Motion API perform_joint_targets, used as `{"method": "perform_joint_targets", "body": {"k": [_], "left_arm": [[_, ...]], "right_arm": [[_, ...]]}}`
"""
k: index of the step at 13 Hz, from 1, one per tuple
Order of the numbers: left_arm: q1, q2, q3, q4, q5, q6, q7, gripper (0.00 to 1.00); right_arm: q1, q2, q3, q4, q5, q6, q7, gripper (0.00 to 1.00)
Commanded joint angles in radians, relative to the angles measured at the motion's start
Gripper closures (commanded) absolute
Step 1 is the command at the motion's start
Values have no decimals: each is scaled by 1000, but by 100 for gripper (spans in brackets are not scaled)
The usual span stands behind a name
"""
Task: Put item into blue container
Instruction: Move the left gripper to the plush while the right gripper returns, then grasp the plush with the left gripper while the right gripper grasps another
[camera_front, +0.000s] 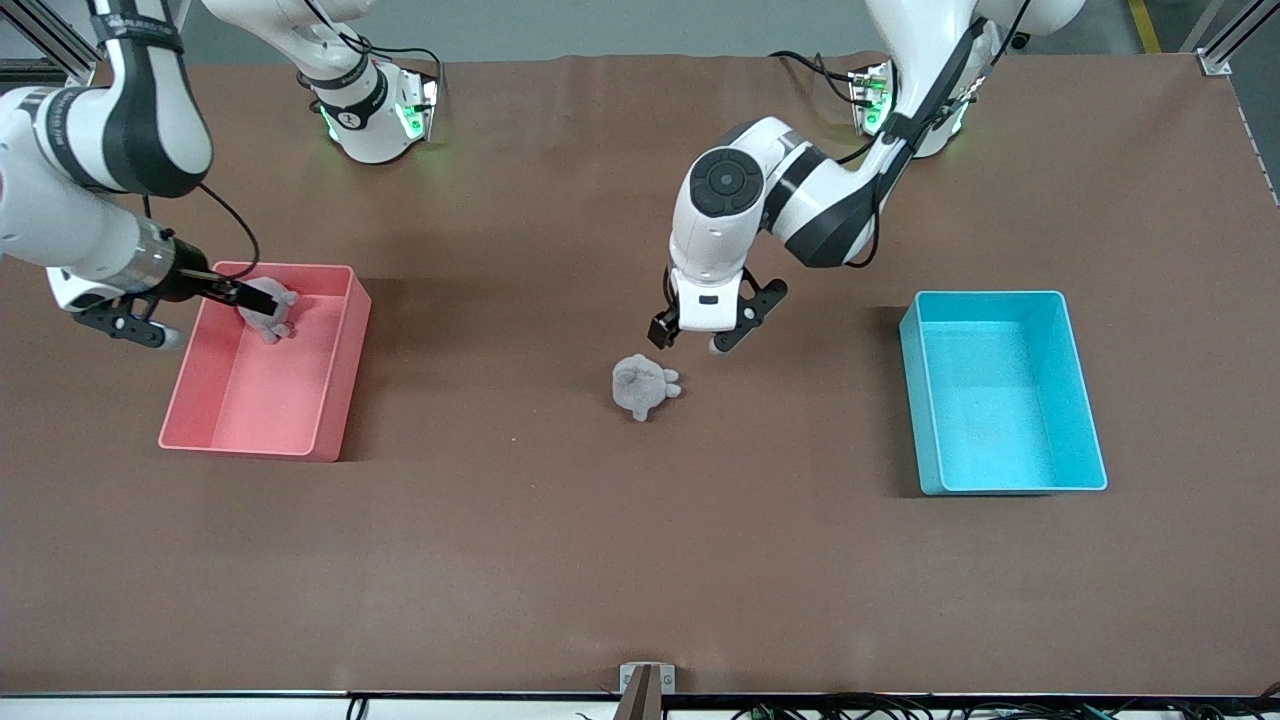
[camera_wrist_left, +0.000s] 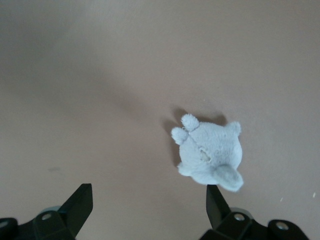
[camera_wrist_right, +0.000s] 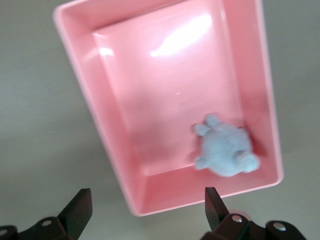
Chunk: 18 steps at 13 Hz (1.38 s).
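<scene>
My right gripper should close around the round bump (camera_front: 265, 288) (camera_wrist_right: 247, 161) of the grey plush toy in the pink bin, on the opposite end from the toy's two small stubs.
A small grey plush toy (camera_front: 643, 386) (camera_wrist_left: 212, 152) lies on the brown table near the middle. My left gripper (camera_front: 690, 344) (camera_wrist_left: 148, 195) hangs open well above the table beside the toy, with nothing between its fingers. The blue container (camera_front: 990, 294) stands with nothing in it toward the left arm's end of the table. A second grey plush toy (camera_front: 268, 310) (camera_wrist_right: 225, 150) lies inside the pink bin (camera_front: 330, 370) (camera_wrist_right: 110, 125) toward the right arm's end. My right gripper (camera_front: 200, 314) (camera_wrist_right: 147, 197) is open and holds nothing, up over that bin's edge.
A brown mat covers the whole table. A small metal bracket (camera_front: 646, 680) sits at the table's edge nearest the front camera. The arms' bases (camera_front: 375, 110) stand along the edge farthest from it.
</scene>
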Motion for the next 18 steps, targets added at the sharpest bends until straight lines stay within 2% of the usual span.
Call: {"method": "perform_joint_targets", "body": {"k": [1,3,5,7,11,14,18], "left_arm": [[-7,50,8,7,28,66,-253,0],[-4,78,8,14,26,94,-381,0],[-4,130,10,45,23,186,-515,0],[-5,185,10,83,20,223,-567,0],[-28,257,8,119,-9,255,-724,0],[-29,277,11,122,-12,320,-730,0],[-32,308,14,137,-3,379,-729,0]], "right_arm": [[-137,-21,21,-90,-8,86,-152,2],[-196,-19,23,-151,-8,146,-212,3],[-199,-19,21,-219,-8,212,-214,3],[-199,-14,23,-265,-8,267,-215,4],[-208,13,19,-294,-10,344,-281,7],[-233,39,21,-329,-8,414,-307,10],[-233,58,21,-343,-8,424,-306,20]]}}
